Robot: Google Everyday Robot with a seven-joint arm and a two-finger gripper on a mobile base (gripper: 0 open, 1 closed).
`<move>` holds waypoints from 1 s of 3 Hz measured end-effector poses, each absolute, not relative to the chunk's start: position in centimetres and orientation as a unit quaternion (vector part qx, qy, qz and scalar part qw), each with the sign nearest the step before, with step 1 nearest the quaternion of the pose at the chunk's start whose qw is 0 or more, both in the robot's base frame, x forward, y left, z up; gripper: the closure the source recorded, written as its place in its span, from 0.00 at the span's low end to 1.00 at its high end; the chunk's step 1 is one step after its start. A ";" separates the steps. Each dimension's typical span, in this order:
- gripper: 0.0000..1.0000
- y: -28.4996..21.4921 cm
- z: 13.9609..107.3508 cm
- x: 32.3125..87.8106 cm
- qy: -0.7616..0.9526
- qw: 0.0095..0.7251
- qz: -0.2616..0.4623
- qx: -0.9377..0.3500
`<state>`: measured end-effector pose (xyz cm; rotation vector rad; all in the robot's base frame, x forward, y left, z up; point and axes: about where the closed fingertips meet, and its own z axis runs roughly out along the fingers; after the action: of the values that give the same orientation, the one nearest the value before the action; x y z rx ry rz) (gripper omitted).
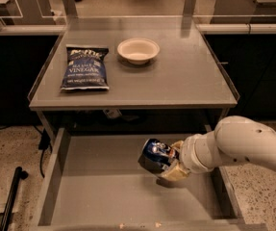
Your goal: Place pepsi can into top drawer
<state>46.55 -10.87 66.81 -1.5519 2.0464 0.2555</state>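
My gripper should release the pepsi can, now low over the open drawer, on the bare bottom of the top drawer (pixel 155 165), near the can's dark shadow.
The pepsi can (pixel 156 152), dark blue with a silver end, is held tilted on its side in my gripper (pixel 169 163). The gripper is shut on it, with pale fingers (pixel 174 173) under and beside the can. It hangs low over the right middle of the open top drawer (pixel 94 196), a wide grey tray with low walls and a bare bottom. A dark shadow lies under the can. My white arm (pixel 238 146) reaches in from the right.
Above the drawer stands a grey tabletop (pixel 176 81) with raised rims. On it lie a blue salt-and-vinegar chip bag (pixel 85 67) at the left and a white bowl (pixel 138 50) at the middle back. A black pole (pixel 10 198) leans on the floor at the left.
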 end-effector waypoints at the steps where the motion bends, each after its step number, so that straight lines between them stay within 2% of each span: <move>1: 1.00 -10.3 64.9 46.3 0.763 0.268 0.106 -0.579; 3: 1.00 -9.3 61.6 45.6 0.769 0.247 0.127 -0.575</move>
<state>45.64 -9.32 61.61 -1.5693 2.0983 0.3463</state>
